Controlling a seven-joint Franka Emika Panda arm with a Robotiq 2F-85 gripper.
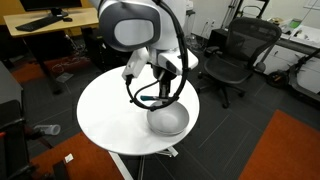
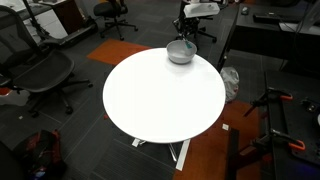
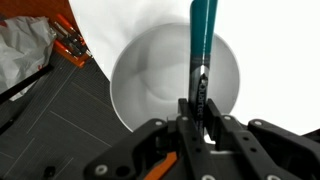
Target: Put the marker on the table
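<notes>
Next, my gripper puts the marker down and lets go of it on the bare white table, a short way (image 1: 113,116) beside the grey bowl.
In the wrist view my gripper (image 3: 199,112) is shut on the marker (image 3: 201,45), a slim teal stick with a dark end held between the fingers. It hangs over the grey bowl (image 3: 150,80), which sits near the edge of the round white table (image 3: 270,40). In an exterior view the gripper (image 1: 163,92) hovers just above the bowl (image 1: 168,121) on the table (image 1: 110,110). In an exterior view the bowl (image 2: 181,52) stands at the far edge of the table (image 2: 160,95), with the gripper (image 2: 185,34) over it. The marker is small but can be seen in both exterior views.
Black office chairs (image 1: 235,55) and a wooden desk (image 1: 45,25) stand around the table. Another chair (image 2: 35,70) sits nearby. A crumpled plastic bag (image 3: 25,50) and an orange-handled tool (image 3: 72,47) lie on the dark floor beside the table.
</notes>
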